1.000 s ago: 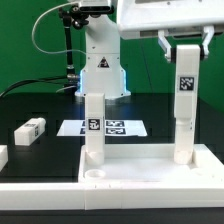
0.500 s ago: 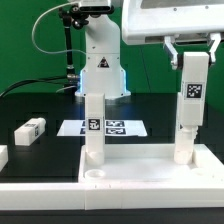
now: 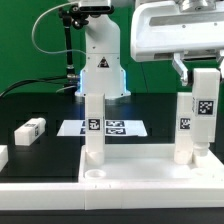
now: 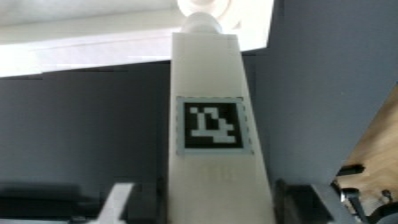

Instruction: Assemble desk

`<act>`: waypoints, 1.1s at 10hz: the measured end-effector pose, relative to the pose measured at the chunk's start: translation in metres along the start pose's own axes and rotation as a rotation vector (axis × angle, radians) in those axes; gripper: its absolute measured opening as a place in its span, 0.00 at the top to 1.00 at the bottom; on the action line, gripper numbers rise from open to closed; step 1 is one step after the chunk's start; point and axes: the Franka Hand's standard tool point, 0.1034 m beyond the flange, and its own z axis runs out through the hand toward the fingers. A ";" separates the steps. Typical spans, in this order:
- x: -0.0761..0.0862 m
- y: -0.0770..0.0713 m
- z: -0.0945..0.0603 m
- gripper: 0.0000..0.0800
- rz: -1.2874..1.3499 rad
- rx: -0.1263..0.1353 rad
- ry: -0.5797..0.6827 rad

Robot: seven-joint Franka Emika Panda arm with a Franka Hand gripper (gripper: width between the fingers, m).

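Note:
The tagged leg, now held upright in the air, will stay upright in the white tabletop's front corner [image 3: 201,173], beside the nearest standing leg, once I let go of it there with my gripper.
The white desk tabletop [image 3: 140,170] lies flat at the front of the exterior view. Two white legs stand upright in it, one at the exterior view's left [image 3: 94,125] and one at its right [image 3: 184,130]. My gripper [image 3: 204,70] is shut on a third tagged leg [image 3: 206,108] and holds it upright in the air, beside the right standing leg and slightly to the exterior view's right of it. In the wrist view this held leg [image 4: 214,120] runs between my gripper [image 4: 210,205] fingers, its tag facing the camera. A fourth leg [image 3: 30,130] lies loose on the black table at the left.
The marker board [image 3: 108,127] lies flat behind the tabletop. The arm's white base [image 3: 100,65] stands at the back. A long low white rail [image 3: 30,187] runs along the front edge. A small white part [image 3: 3,157] shows at the far left edge.
My gripper has carried the held leg down and toward the exterior view's right, from in front of the right standing leg to beside it. The other parts have not moved.

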 end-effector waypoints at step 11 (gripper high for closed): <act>-0.020 -0.003 0.027 0.64 0.002 -0.013 -0.026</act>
